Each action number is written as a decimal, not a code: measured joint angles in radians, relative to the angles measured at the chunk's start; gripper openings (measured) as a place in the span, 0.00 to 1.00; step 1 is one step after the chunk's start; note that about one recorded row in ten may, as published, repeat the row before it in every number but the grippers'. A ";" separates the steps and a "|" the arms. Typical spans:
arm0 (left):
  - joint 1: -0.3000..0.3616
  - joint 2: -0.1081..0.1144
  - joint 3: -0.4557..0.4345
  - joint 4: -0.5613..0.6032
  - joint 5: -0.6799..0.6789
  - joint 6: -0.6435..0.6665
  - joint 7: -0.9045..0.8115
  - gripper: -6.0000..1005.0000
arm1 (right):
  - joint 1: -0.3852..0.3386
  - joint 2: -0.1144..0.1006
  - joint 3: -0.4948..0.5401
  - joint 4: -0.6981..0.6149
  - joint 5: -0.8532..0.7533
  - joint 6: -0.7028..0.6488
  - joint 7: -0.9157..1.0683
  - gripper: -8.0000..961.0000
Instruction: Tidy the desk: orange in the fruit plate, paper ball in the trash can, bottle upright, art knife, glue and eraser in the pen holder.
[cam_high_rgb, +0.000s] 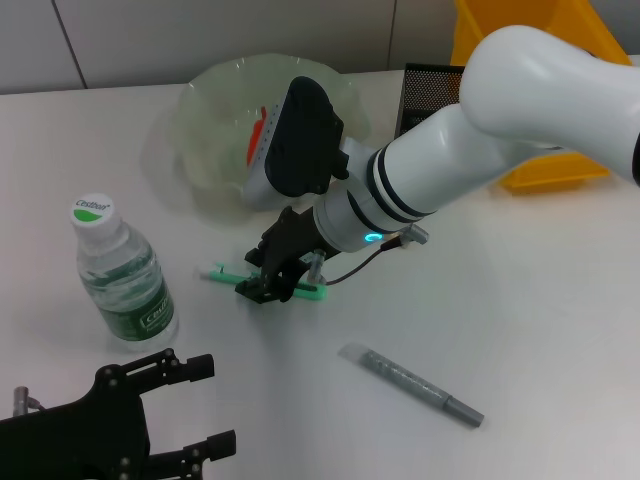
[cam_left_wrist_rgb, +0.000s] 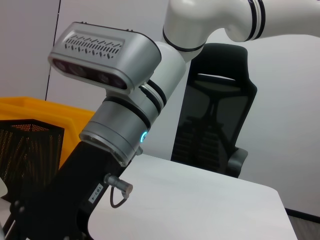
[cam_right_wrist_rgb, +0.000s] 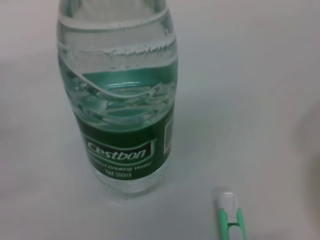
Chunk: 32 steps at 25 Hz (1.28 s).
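The art knife's white end is too near my right gripper for the pen holder; next I close on the knife, then open again and take it nearer its green end (cam_high_rgb: 317, 292).
A green art knife (cam_high_rgb: 222, 272) lies flat on the white table; its tip also shows in the right wrist view (cam_right_wrist_rgb: 229, 216). My right gripper (cam_high_rgb: 272, 288) is down at the table over the knife's middle, fingers open on either side of it. The water bottle (cam_high_rgb: 120, 272) stands upright to the left, and shows close up in the right wrist view (cam_right_wrist_rgb: 120, 100). An orange (cam_high_rgb: 257, 138) lies in the glass fruit plate (cam_high_rgb: 215, 110), partly behind my right wrist. A grey glue stick (cam_high_rgb: 410, 384) lies front right. The black mesh pen holder (cam_high_rgb: 428, 92) stands at the back. My left gripper (cam_high_rgb: 212, 405) is open, parked front left.
A yellow bin (cam_high_rgb: 545, 170) stands at the back right, behind my right arm; it also shows in the left wrist view (cam_left_wrist_rgb: 45, 110) beside the pen holder (cam_left_wrist_rgb: 27, 150). An office chair (cam_left_wrist_rgb: 215, 120) stands beyond the table. No eraser or paper ball shows.
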 joint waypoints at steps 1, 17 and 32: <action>0.000 0.000 0.000 0.000 0.000 0.000 0.000 0.80 | 0.000 0.000 0.000 0.000 0.000 0.000 -0.001 0.39; -0.005 0.000 0.000 0.000 -0.001 -0.001 0.001 0.79 | -0.002 0.000 -0.001 -0.002 0.000 -0.007 -0.013 0.16; -0.003 0.000 0.000 -0.001 -0.001 -0.010 0.001 0.79 | -0.029 -0.011 0.026 -0.086 -0.053 -0.063 0.019 0.12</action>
